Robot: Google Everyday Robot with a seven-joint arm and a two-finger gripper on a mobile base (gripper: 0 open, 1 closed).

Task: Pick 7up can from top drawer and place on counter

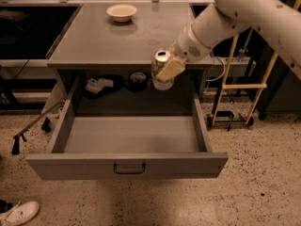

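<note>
I need to let the 7up can go near the front edge of the counter, in front of the cream bowl [132, 52]. The can is now above the open top drawer.
My gripper [165, 70] is shut on the 7up can [162, 68], a small can with a silver top and pale printed sides. It holds the can upright in the air, above the back right part of the open top drawer [127, 164] and level with the front edge of the counter [99, 36]. The drawer is pulled fully out and its grey floor is bare except for dark items and a round object at the back. My white arm comes in from the upper right.
A shallow cream bowl [122, 12] stands at the back of the counter. Dark items [101, 84] and a round object [138, 78] lie inside the drawer, at its back. A wooden frame [235, 86] stands at the right. A white shoe [21, 213] lies on the floor at lower left.
</note>
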